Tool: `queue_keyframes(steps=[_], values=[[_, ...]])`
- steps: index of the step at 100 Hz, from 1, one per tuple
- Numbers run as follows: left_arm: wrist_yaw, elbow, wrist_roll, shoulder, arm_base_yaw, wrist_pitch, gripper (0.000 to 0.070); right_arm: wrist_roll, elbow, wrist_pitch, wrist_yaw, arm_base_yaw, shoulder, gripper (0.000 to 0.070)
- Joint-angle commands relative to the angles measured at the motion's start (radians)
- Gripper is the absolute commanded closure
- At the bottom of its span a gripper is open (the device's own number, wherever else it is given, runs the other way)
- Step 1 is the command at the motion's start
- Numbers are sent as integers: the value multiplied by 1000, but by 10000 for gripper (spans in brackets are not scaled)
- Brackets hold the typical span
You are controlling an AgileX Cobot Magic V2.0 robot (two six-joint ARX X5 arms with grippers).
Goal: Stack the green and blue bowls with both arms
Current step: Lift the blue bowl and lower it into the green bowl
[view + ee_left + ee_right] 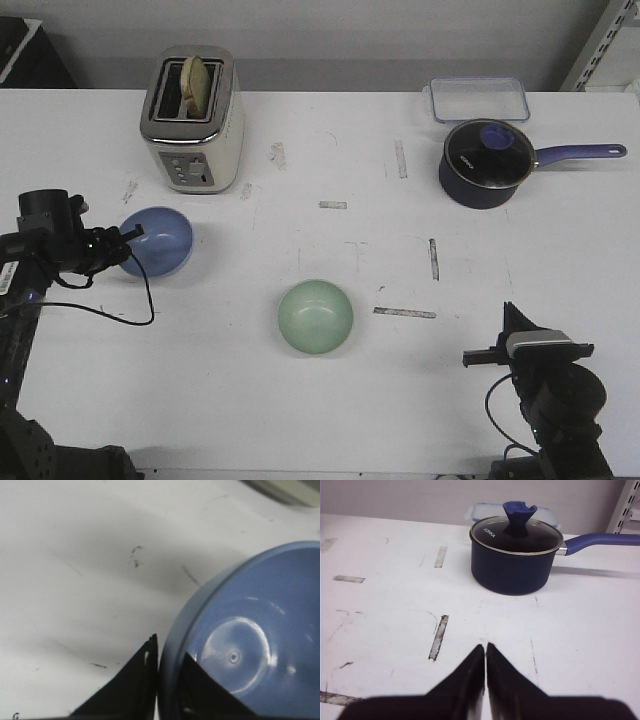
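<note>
Next, I release the blue bowl with my left gripper inside the mint green bowl (pixel 316 316), nested in its hollow.
The periwinkle blue bowl (pixel 158 240) is at the left of the table, tilted, with its left rim between my left gripper's (pixel 128 238) fingers. In the left wrist view the blue bowl (pixel 250 640) fills the lower right of the frame and my left gripper (pixel 169 652) is shut on its rim, one finger outside, one inside. The mint green bowl (pixel 315 316) sits upright near the table's middle front, free. My right gripper (pixel 508 320) is at the front right, shut and empty; the right wrist view shows my right gripper (pixel 485 647) with tips together over bare table.
A cream toaster (pixel 192 120) with bread stands behind the blue bowl. A navy saucepan with glass lid (pixel 488 162) and a clear lidded box (pixel 478 98) are at the back right. The saucepan (pixel 516 555) lies ahead of my right gripper.
</note>
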State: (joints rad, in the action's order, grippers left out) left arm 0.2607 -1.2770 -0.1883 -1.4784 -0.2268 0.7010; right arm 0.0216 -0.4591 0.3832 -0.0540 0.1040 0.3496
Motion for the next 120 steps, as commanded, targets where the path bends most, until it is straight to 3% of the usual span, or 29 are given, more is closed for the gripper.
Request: queue_keyframes(steps=[1,31,70,92,120], values=[[10,-60,-12,25,29,16,700,-6,-4,-8,1,2,6,700],[10,-104,-11,145,337,14,700,-6,-4,-8,1,2,6,700],[-2,-104,-11,58,780,31,700,-6,-4,-8,1,2,6,700],[-17,-104,-8,-64,862,26,700,-6,-4,-8,1,2,6,700],[-29,-104,-8,-157,869,29,699,-6,-4,-8,1,2,6,700]])
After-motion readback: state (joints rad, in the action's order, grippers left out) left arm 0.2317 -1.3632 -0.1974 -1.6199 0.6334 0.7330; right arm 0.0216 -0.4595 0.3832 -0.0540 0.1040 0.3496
